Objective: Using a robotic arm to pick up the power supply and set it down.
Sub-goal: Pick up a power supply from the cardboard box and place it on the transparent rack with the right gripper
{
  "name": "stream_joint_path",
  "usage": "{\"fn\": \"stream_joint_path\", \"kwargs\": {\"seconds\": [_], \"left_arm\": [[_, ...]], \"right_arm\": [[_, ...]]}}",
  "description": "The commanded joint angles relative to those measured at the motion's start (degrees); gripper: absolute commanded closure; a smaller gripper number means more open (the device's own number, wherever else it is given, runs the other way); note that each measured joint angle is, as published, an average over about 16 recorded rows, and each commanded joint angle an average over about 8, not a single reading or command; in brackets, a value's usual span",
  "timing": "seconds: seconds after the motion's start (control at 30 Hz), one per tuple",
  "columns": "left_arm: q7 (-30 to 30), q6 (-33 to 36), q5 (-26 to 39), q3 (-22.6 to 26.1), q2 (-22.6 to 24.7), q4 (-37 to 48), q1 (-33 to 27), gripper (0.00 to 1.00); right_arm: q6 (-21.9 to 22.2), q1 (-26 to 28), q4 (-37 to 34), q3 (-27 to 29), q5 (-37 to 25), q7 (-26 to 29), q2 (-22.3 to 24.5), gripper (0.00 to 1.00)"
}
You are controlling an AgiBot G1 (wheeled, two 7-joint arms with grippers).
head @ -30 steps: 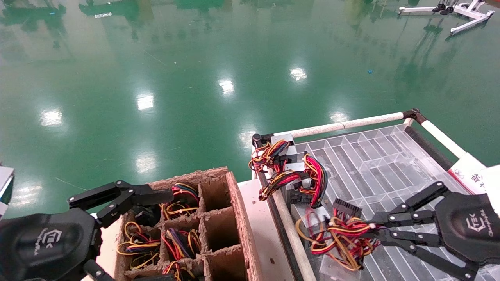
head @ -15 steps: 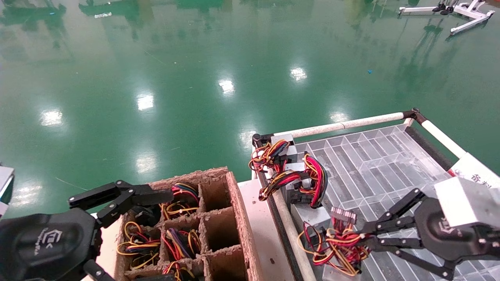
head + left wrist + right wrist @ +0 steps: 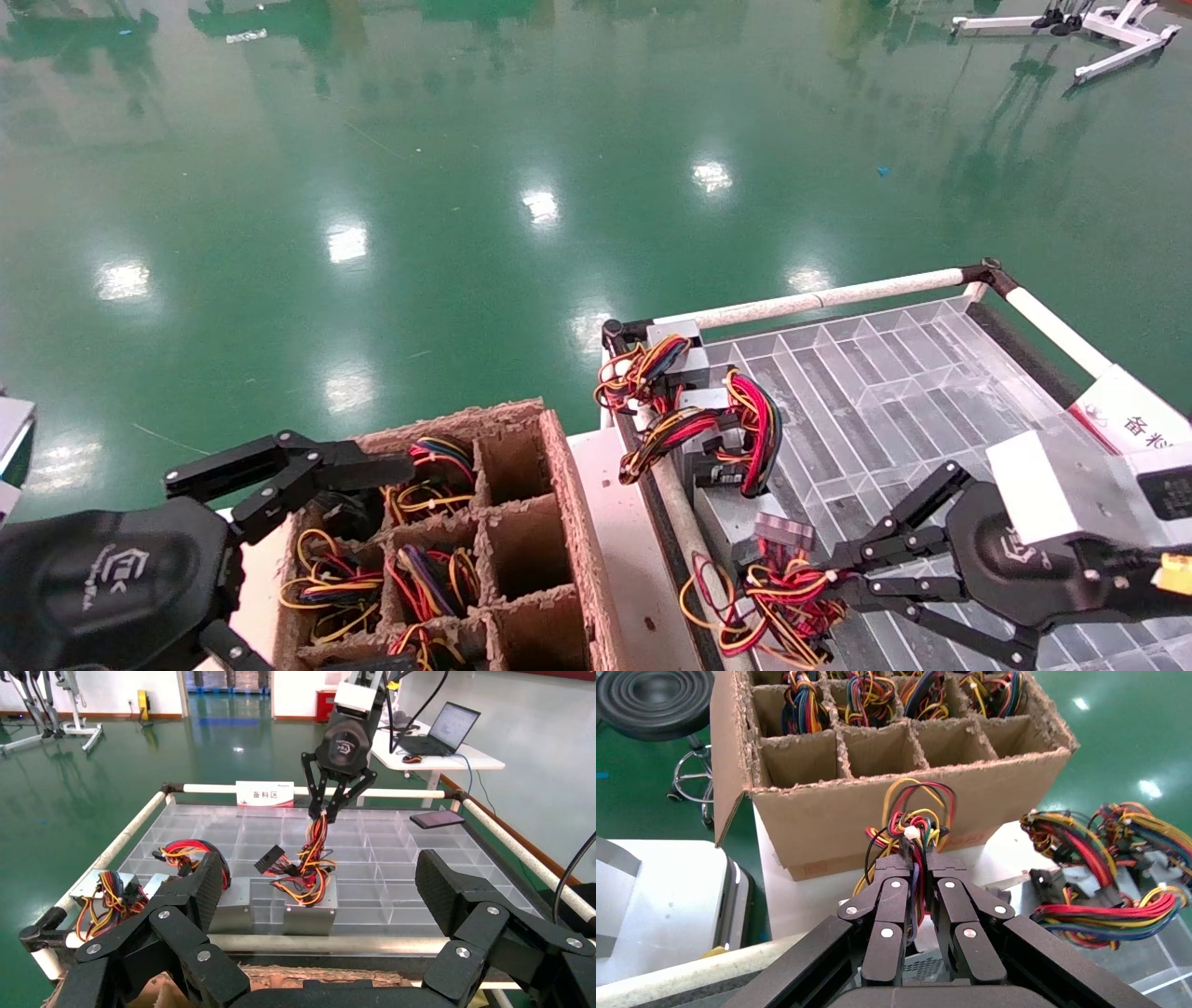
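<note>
The robot's right gripper will set the power supply down in the tray (image 3: 802,626) by the white rail, just nearer than the third silver box.
My right gripper (image 3: 833,582), on the robotic arm with the grey wrist block (image 3: 1071,494), is shut on the red, yellow and black wire bundle (image 3: 773,601) of the power supply (image 3: 309,908). In the left wrist view the gripper (image 3: 325,815) points down and the wires hang slack and looped over the silver box, which sits at the tray's edge by the rail. In the right wrist view the fingers (image 3: 895,881) pinch the wires (image 3: 912,822), with the box's vent grille (image 3: 916,967) below. My left gripper (image 3: 391,559) hangs open over the cardboard box.
A clear compartment tray (image 3: 894,391) with a white rail (image 3: 819,298) holds a second silver box (image 3: 736,517) and more wired units (image 3: 717,424) at its far-left corner. The divided cardboard box (image 3: 517,540) on the left has wire bundles in several cells. A phone (image 3: 437,818) lies on the tray.
My right gripper has moved down, pulling the wire bundle with it. Its grey wrist block has come into view. The left arm has not moved.
</note>
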Motion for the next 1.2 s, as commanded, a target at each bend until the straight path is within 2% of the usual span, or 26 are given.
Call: {"fn": "stream_joint_path", "kwargs": {"seconds": [0.03, 0.47, 0.53, 0.73, 0.77, 0.8, 1.2], "left_arm": [[0.0, 0.0, 0.0, 0.0, 0.0, 0.0, 0.0, 0.0], [0.0, 0.0, 0.0, 0.0, 0.0, 0.0, 0.0, 0.0], [0.0, 0.0, 0.0, 0.0, 0.0, 0.0, 0.0, 0.0], [0.0, -0.01, -0.01, 0.0, 0.0, 0.01, 0.01, 0.0], [0.0, -0.01, -0.01, 0.0, 0.0, 0.01, 0.01, 0.0], [0.0, -0.01, -0.02, -0.01, 0.0, 0.01, 0.01, 0.0], [0.0, -0.01, -0.01, -0.01, 0.0, 0.01, 0.01, 0.0]], "right_arm": [[0.04, -0.01, -0.88, -0.84, 0.41, -0.59, -0.23, 1.0], [0.31, -1.17, -8.08, -5.15, 1.68, -5.92, -0.58, 0.99], [0.36, -1.56, -9.47, -5.6, 1.97, -6.92, -0.9, 0.85], [0.43, -2.51, -12.54, -6.56, 2.79, -8.82, -1.69, 0.1], [0.43, -2.59, -12.77, -6.65, 2.87, -8.92, -1.76, 0.03], [0.43, -2.64, -12.94, -6.71, 2.94, -8.99, -1.81, 0.0], [0.7, -2.55, -12.2, -6.6, 2.82, -8.65, -1.62, 0.0]]}}
